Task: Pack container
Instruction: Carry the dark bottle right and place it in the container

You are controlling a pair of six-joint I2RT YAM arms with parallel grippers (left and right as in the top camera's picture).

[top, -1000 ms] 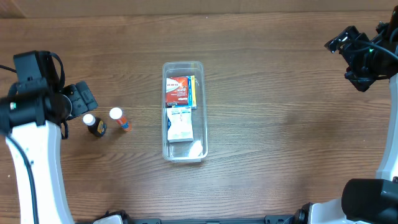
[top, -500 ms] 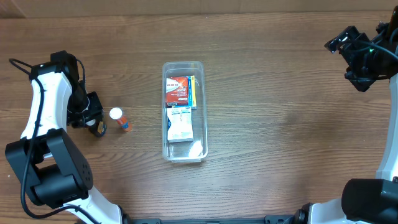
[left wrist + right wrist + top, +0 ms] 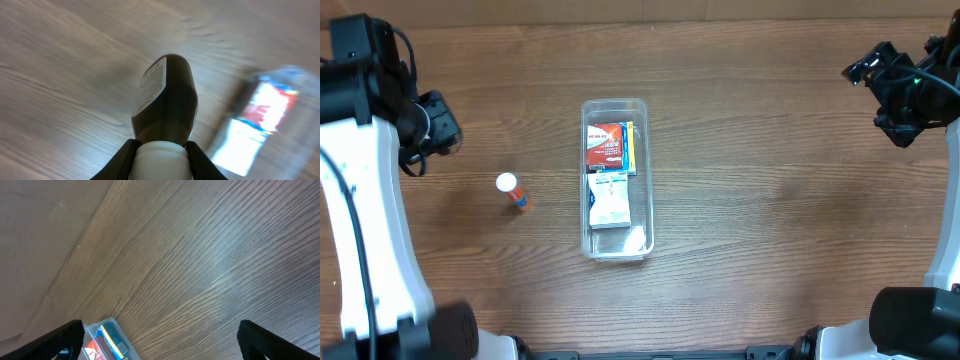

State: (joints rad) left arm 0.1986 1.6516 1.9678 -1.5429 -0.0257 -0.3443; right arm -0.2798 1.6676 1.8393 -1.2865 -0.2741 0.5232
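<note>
I need to let go of the dark brown bottle with my left gripper between the white box and the container's side (image 3: 639, 206) (image 3: 260, 166) that faces my right gripper.
The clear plastic container (image 3: 615, 178) lies lengthwise at the table's middle with a red-orange box, a blue-yellow box and a white box inside. It shows blurred in the left wrist view as the container (image 3: 265, 120), and its corner shows in the right wrist view as the container (image 3: 107, 340). My left gripper (image 3: 435, 125) hangs at the far left, above the table. In the left wrist view the left gripper (image 3: 161, 152) is shut on the white cap of a dark brown bottle (image 3: 167, 95). My right gripper (image 3: 890, 85) stays at the far right; the right gripper (image 3: 162, 340) is open and holds nothing.
A small bottle with a white cap and orange label (image 3: 511, 191) lies on the wood between the left gripper and the container. The left arm's white links run down the left edge.
My left gripper has shut on the dark brown bottle and lifted it off the table, moving back and left. The right arm has not moved.
</note>
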